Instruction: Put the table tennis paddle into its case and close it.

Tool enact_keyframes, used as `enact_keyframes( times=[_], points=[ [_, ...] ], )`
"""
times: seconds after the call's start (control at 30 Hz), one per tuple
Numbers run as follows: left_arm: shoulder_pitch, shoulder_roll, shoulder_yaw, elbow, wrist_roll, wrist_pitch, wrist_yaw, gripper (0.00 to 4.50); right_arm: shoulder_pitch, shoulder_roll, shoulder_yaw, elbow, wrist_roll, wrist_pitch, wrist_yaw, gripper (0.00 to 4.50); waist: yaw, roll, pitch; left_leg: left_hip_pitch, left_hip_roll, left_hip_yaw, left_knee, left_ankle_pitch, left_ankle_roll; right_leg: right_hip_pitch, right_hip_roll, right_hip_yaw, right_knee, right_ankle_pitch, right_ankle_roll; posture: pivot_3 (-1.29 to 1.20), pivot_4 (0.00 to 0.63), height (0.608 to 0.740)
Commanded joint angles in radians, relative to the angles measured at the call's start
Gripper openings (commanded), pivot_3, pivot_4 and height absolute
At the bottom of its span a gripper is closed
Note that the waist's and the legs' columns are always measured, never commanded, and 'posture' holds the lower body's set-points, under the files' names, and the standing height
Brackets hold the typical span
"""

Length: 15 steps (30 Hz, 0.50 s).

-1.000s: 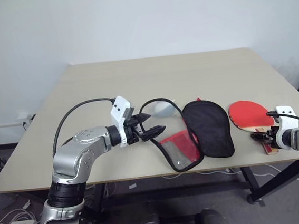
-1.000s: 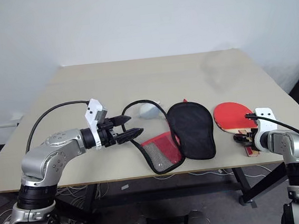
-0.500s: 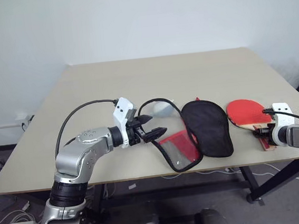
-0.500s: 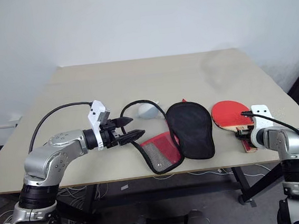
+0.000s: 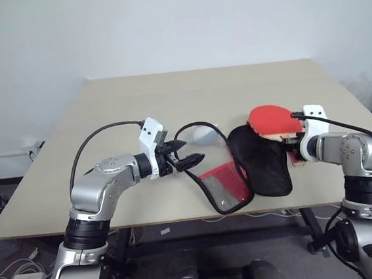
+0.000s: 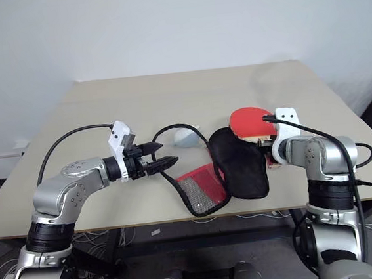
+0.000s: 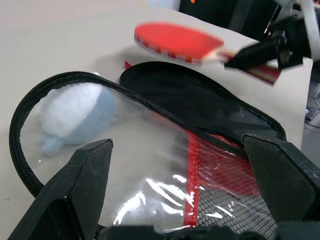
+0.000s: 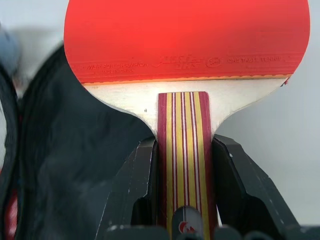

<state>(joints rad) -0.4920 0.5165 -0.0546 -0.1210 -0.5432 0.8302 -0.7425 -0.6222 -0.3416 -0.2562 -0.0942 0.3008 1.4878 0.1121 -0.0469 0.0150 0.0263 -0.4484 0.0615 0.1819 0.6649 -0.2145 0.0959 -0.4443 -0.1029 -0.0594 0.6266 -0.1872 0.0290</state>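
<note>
The table tennis paddle, now hanging tilted above the case's edge, will go down on the black lining of the open case (image 5: 256,158) (image 8: 95,132), where I should set it with my right gripper.
The table tennis paddle (image 5: 273,119) has a red face and a striped wooden handle (image 8: 184,160). It hangs tilted above the right edge of the case, off the table. My right gripper (image 5: 292,150) is shut on the handle, one finger (image 8: 142,185) on each side. The case (image 5: 260,159) lies unzipped and spread open on the table, black lining up, with its red mesh flap (image 5: 224,183) to the left. My left gripper (image 5: 186,154) stands open just left of that flap, above its black zip edge (image 7: 30,115), holding nothing.
A small pale grey lump (image 5: 204,134) lies on the table (image 5: 168,95) behind the case's flap, close to my left fingertips. The case's near end reaches almost to the table's front edge (image 5: 148,221). Open tabletop lies behind and to the far left.
My right gripper has shut on the paddle's handle, lifted the paddle off the table at the right and carried it left, over the case's black half. The left gripper has stayed in place.
</note>
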Motion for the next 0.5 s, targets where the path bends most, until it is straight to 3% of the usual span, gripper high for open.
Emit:
enact_keyframes(
  times=[0.03, 0.5],
  points=[
    [-0.039, 0.003, 0.020, -0.007, 0.004, -0.019, -0.006, 4.50, -0.024, 0.064, -0.036, -0.114, -0.044, 0.042, -0.075, 1.18, -0.002, 0.000, 0.000, 0.000, 0.000, 0.000, -0.001, 0.000, -0.001, 0.000, 0.000, 0.000, 0.000, 0.000, 0.000, 0.00, 0.000, 0.724],
    [-0.050, -0.022, -0.001, 0.018, 0.018, -0.025, -0.007, 4.50, 0.019, 0.259, 0.014, -0.206, -0.120, 0.127, -0.138, 1.18, -0.008, 0.000, 0.000, 0.002, -0.001, 0.002, -0.016, 0.009, -0.015, -0.004, 0.001, -0.004, 0.000, 0.001, -0.004, 0.00, 0.000, 0.724]
  ],
)
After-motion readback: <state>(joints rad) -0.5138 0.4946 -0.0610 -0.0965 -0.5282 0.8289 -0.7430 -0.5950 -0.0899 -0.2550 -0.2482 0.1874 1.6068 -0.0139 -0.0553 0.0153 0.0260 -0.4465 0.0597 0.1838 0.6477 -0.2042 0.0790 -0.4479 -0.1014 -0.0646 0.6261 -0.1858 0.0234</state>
